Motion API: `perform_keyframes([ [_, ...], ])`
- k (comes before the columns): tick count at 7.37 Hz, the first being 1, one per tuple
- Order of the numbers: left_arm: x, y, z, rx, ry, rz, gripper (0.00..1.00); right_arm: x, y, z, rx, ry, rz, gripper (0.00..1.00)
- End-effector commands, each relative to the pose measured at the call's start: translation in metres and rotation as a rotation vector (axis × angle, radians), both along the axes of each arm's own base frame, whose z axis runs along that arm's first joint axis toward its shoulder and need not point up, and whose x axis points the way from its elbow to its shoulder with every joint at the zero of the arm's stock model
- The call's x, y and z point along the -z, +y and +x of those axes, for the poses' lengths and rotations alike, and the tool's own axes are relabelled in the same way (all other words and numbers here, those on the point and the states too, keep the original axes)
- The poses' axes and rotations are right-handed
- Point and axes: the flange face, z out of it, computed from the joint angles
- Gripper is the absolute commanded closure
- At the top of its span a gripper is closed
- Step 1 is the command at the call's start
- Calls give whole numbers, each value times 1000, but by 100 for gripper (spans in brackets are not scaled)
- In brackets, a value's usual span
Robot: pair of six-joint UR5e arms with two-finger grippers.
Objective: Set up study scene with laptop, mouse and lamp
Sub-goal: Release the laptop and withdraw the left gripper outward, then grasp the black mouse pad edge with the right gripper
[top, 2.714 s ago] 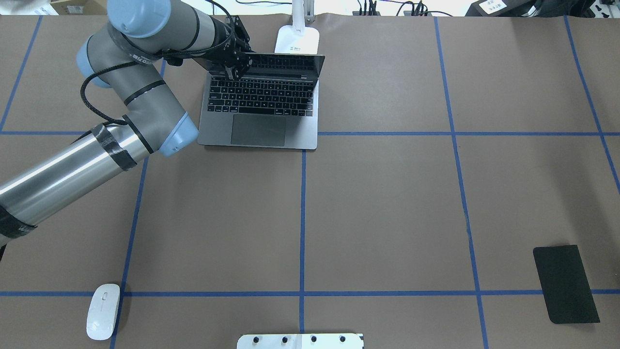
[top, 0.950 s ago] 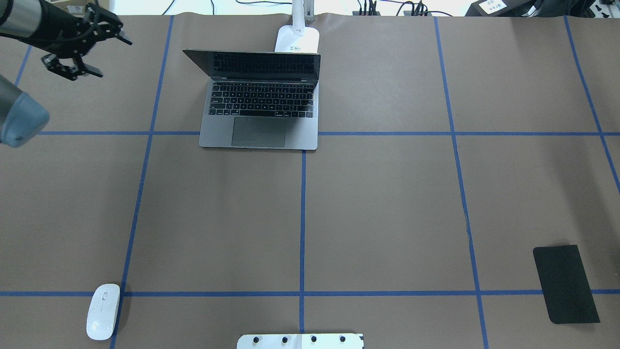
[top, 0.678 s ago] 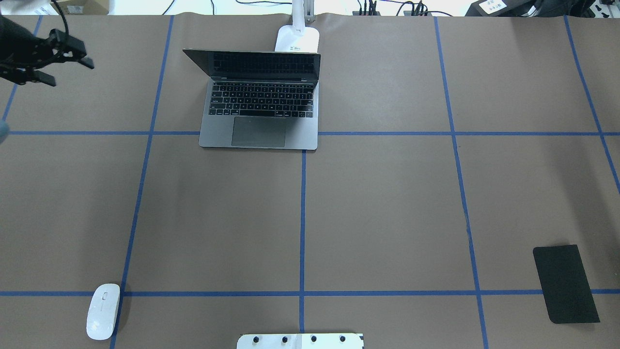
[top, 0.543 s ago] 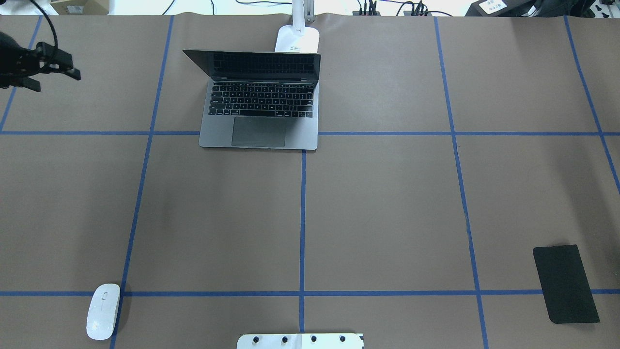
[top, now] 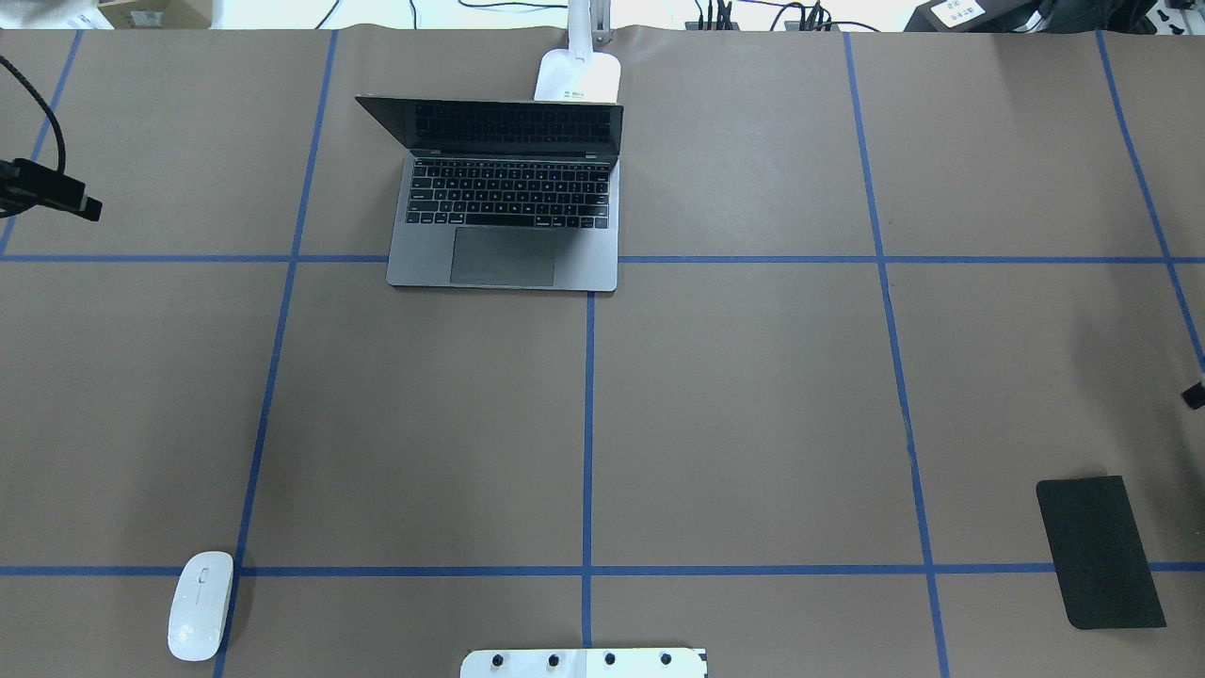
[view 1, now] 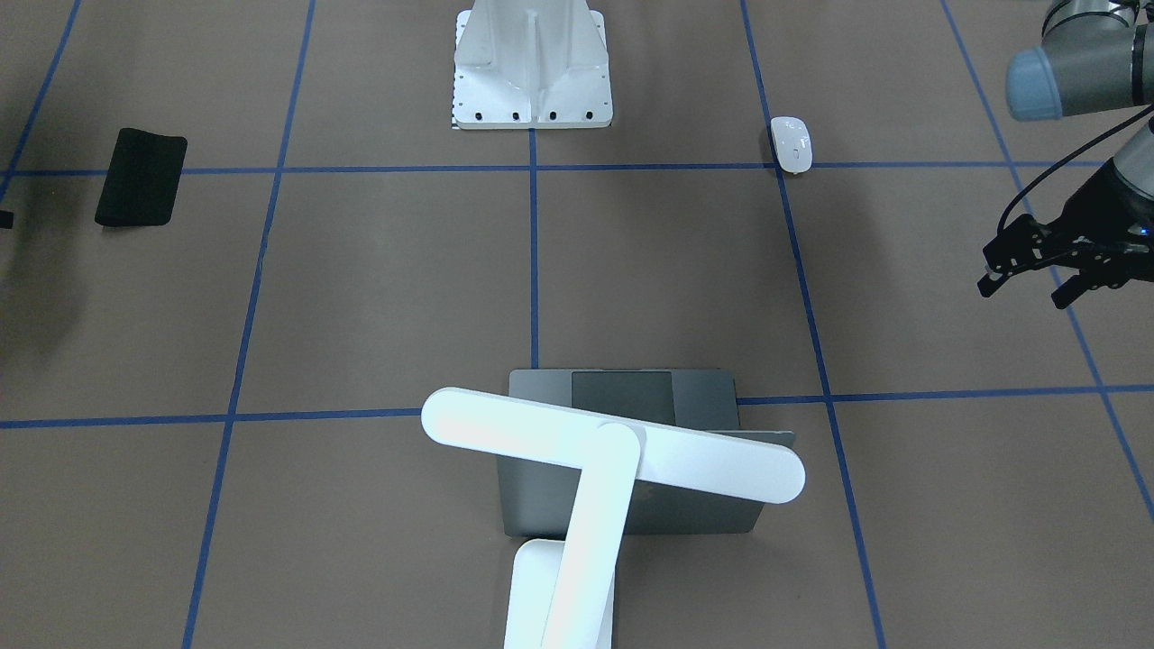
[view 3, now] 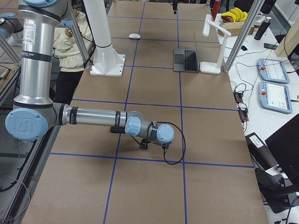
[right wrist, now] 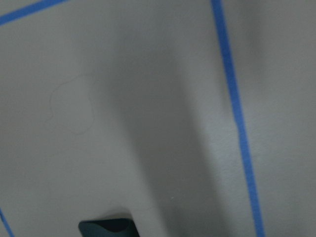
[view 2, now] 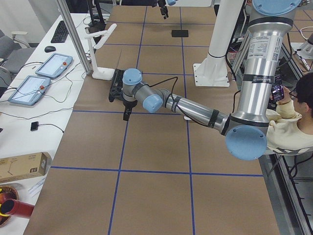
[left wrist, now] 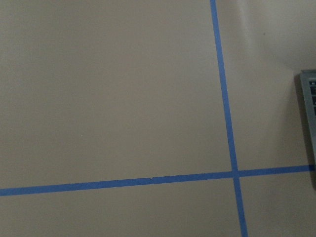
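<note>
The right gripper needs to grasp the middle of the black mouse pad's outer long edge (view 1: 109,178), farthest from the white pedestal.
The grey laptop (top: 508,202) stands open at the far middle of the table, screen up, keys and trackpad showing. The white lamp (view 1: 613,448) stands right behind it, its base (top: 578,75) at the table's far edge and its bar head over the lid. The white mouse (top: 200,605) lies at the near left; it also shows in the front view (view 1: 793,144). My left gripper (view 1: 1028,290) is open and empty, hovering well left of the laptop (view 1: 703,397). Only a dark tip of my right gripper (top: 1194,395) shows at the right edge; I cannot tell its state.
A black mouse pad (top: 1099,551) lies at the near right. The white ribbed pedestal (view 1: 532,68) stands at the near middle edge (top: 584,662). Blue tape lines grid the brown table. The left wrist view shows bare table and the laptop's edge (left wrist: 308,128).
My left gripper has let go of the laptop lid and drawn back left, toward the table's left edge. The lid stands open wider. A tip of the right gripper has appeared at the right edge.
</note>
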Motion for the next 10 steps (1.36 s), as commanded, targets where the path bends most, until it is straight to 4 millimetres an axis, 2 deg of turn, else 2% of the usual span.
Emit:
perform_keyframes([
  [1,-16,19,-9,-51,-18,62,1,-22,33,-42,114,-3,-61,0],
  [2,-19,21,-11,-70,-26,87,1,-29,49,-48,147,4,-76,0],
  [3,-34,29,-17,-84,-39,103,1,-27,54,-60,180,1,-71,0],
  [4,-39,33,-20,-92,-38,124,1,-23,57,-72,213,-6,-45,0],
  [6,-41,35,-23,-89,-39,128,1,-7,54,-90,250,-27,-2,0],
  [10,-41,35,-23,-90,-36,132,1,8,51,-116,288,-62,8,0],
])
